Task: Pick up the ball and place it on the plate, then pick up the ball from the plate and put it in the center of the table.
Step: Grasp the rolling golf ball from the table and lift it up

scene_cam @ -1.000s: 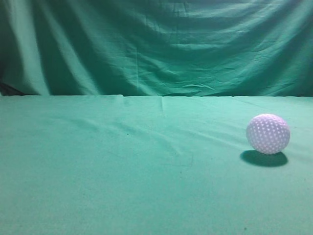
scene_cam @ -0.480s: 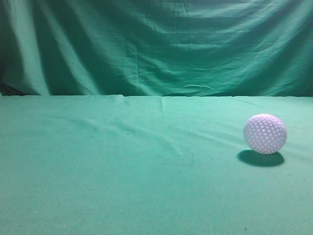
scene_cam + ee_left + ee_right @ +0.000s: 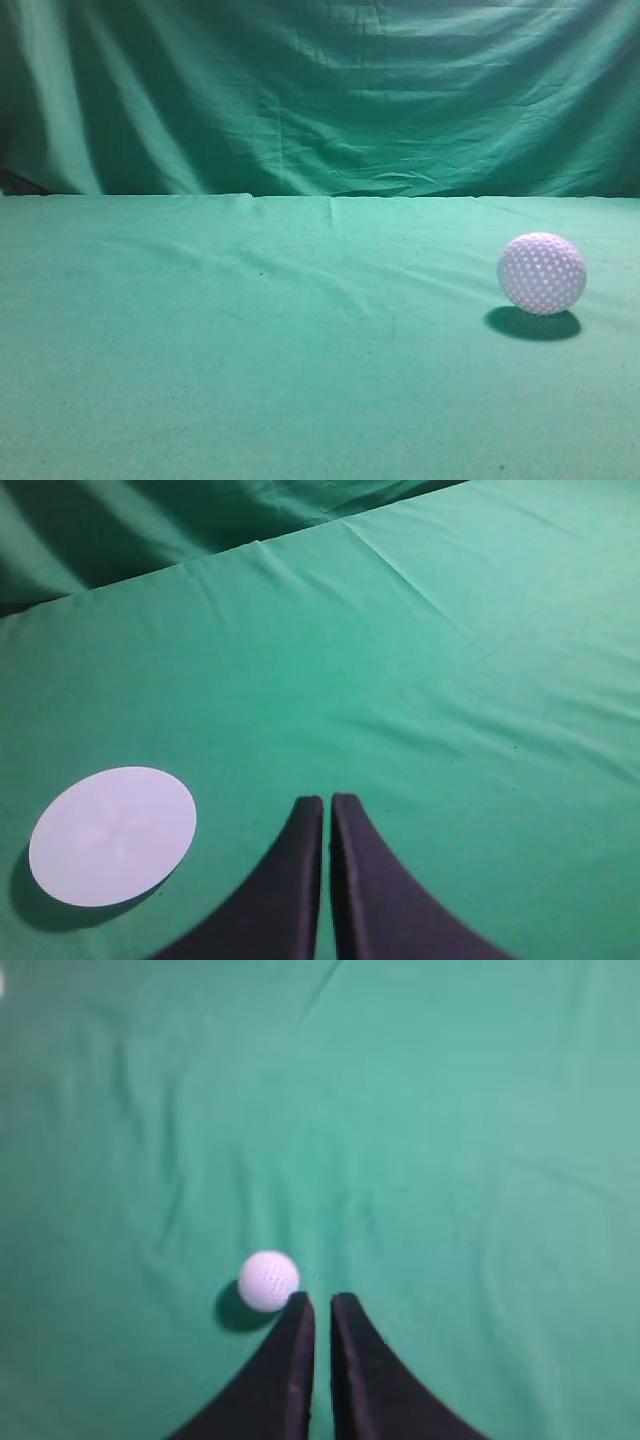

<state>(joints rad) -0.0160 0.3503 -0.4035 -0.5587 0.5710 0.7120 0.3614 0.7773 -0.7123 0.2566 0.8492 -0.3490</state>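
Note:
The white dimpled ball's middle (image 3: 542, 274) (image 3: 268, 1281) is the next place for my right gripper. It should go down there and close with its fingers on opposite sides.
The white dimpled ball (image 3: 542, 273) rests on the green table (image 3: 250, 340) at the right in the exterior view. In the right wrist view the ball (image 3: 268, 1280) lies just left of my right gripper (image 3: 320, 1300), whose dark fingers are shut and empty, high above the cloth. A flat white round plate (image 3: 112, 835) lies on the cloth at the lower left of the left wrist view. My left gripper (image 3: 327, 802) is shut and empty, to the right of the plate. Neither gripper shows in the exterior view.
A draped green cloth backdrop (image 3: 320, 95) hangs behind the table's far edge. The cloth on the table has shallow wrinkles (image 3: 330, 290) running across the middle.
The ball has shifted slightly to the left in the exterior view, then stopped.

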